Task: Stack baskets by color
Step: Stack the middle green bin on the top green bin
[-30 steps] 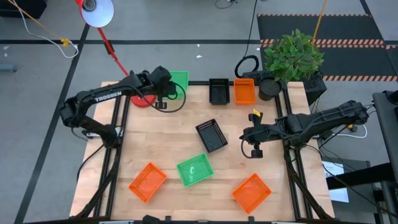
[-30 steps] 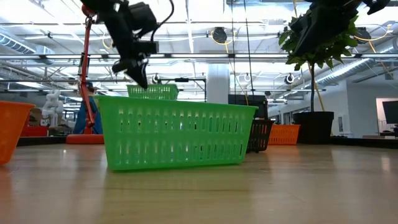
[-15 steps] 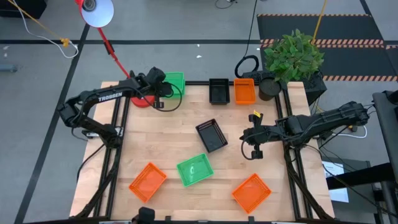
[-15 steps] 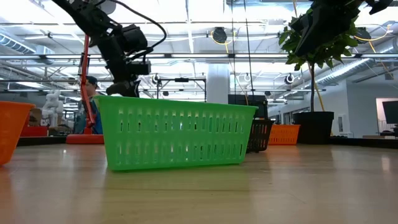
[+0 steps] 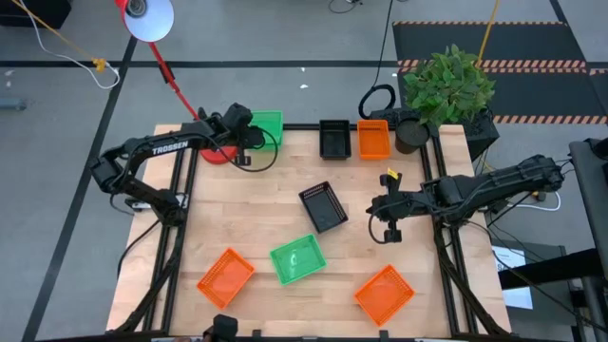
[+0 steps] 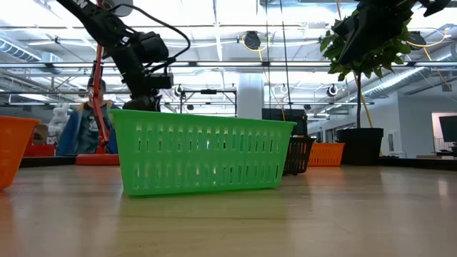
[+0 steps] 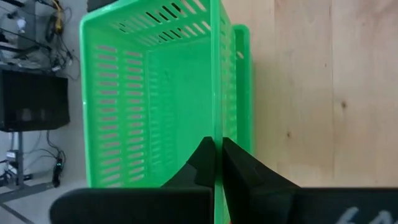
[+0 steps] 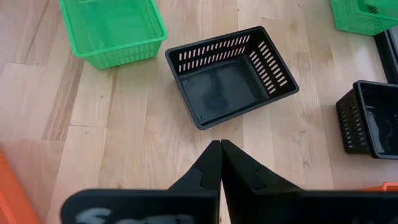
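Note:
Next, my left gripper lets go of the green basket inside the other green basket (image 5: pixel 269 134) (image 7: pixel 188 102) by the red lamp base.
My left gripper (image 7: pixel 217 146) is shut on a green basket (image 5: pixel 269 126) at the table's far left corner. A second green rim (image 7: pixel 242 93) shows just outside the held one, as if the two were nested. In the low view the left gripper (image 6: pixel 143 100) drops behind the near green basket (image 6: pixel 200 153), which rests on its base near the table's middle. My right gripper (image 5: pixel 389 224) hangs shut above the table's right side, touching nothing. A black basket (image 5: pixel 323 206) lies in the middle, and in the right wrist view that black basket (image 8: pixel 231 76) is ahead of the shut fingers. My left gripper pinches one long wall of the green basket at its rim (image 7: pixel 217 124), one finger inside the basket and one outside. The fingers slant down from the table's left side. Whether the basket's base rests on the one below is hidden.
A black basket (image 5: pixel 334 138) and an orange basket (image 5: pixel 372 139) stand at the far edge. Two orange baskets (image 5: pixel 225 277) (image 5: pixel 384 293) lie near the front. A red lamp base (image 5: pixel 217 152) sits beside the left gripper and a plant pot (image 5: pixel 410 136) at far right. A person (image 6: pixel 86 125) moves behind the table.
My left gripper has gone down and a little toward the table's far left corner, staying shut on the green basket. The basket has sunk with it and shifted slightly left. The person behind the table has moved.

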`<action>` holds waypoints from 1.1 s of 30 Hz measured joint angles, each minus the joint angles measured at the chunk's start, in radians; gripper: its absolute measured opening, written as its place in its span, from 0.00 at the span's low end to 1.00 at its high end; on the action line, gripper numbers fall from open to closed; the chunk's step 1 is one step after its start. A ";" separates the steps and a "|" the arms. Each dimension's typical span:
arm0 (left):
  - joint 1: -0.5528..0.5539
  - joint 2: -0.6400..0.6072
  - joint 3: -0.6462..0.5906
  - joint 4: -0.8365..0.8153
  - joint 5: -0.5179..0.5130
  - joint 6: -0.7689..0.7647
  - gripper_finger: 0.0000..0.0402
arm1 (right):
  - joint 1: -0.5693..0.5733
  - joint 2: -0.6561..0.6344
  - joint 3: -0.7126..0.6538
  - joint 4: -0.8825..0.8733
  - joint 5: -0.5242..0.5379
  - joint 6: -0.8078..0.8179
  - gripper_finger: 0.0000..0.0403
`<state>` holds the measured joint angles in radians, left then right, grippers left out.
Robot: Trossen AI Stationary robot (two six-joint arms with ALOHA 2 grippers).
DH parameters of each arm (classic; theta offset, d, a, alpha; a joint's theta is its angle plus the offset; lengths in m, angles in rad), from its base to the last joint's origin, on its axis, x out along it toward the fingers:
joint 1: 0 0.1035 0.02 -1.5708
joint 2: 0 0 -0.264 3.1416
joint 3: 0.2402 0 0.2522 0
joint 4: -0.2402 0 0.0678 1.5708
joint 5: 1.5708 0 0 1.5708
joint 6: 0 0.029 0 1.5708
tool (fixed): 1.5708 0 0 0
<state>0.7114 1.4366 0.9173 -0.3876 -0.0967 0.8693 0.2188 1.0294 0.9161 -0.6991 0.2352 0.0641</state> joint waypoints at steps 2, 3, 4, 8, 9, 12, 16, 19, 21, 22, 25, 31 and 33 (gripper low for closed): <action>0.003 0.008 -0.001 -0.004 0.000 -0.007 0.03 | 0.000 0.000 0.000 0.000 0.000 0.002 0.00; 0.003 0.012 -0.001 -0.001 0.000 -0.007 0.04 | 0.000 0.000 0.000 0.000 0.000 0.002 0.00; 0.003 0.017 0.000 0.002 0.000 -0.007 0.04 | 0.000 0.000 0.000 0.000 0.000 0.002 0.00; 0.003 0.022 -0.001 0.004 0.001 -0.007 0.04 | 0.000 0.000 0.000 0.000 0.000 0.002 0.00; 0.003 0.023 -0.001 0.005 0.001 -0.008 0.04 | 0.000 0.000 0.000 -0.001 0.000 0.002 0.00; 0.004 0.025 -0.001 -0.003 0.002 -0.016 0.04 | 0.000 0.000 0.000 0.000 0.000 0.002 0.00; 0.006 0.024 -0.001 -0.003 0.017 -0.015 0.05 | 0.000 0.000 0.000 0.000 0.000 0.002 0.00; 0.006 0.024 -0.001 -0.003 0.026 -0.016 0.05 | 0.000 0.000 0.000 0.000 0.000 0.002 0.00; 0.007 0.024 -0.001 -0.003 0.027 -0.015 0.05 | 0.000 0.000 0.000 0.000 0.000 0.002 0.00; 0.007 0.024 -0.001 -0.003 0.027 -0.014 0.05 | 0.000 0.000 0.000 0.000 0.000 0.002 0.00; 0.009 0.032 0.000 -0.002 0.027 -0.014 0.05 | 0.000 0.000 0.000 0.000 0.000 0.002 0.00; 0.025 0.065 0.000 -0.003 0.026 -0.017 0.05 | 0.000 0.000 0.000 0.000 0.000 0.002 0.00; 0.029 0.079 0.000 0.002 0.014 -0.015 0.07 | 0.000 0.000 0.000 0.000 0.000 0.002 0.00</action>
<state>0.7404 1.5153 0.9176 -0.3852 -0.0830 0.8547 0.2186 1.0294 0.9161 -0.6991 0.2352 0.0666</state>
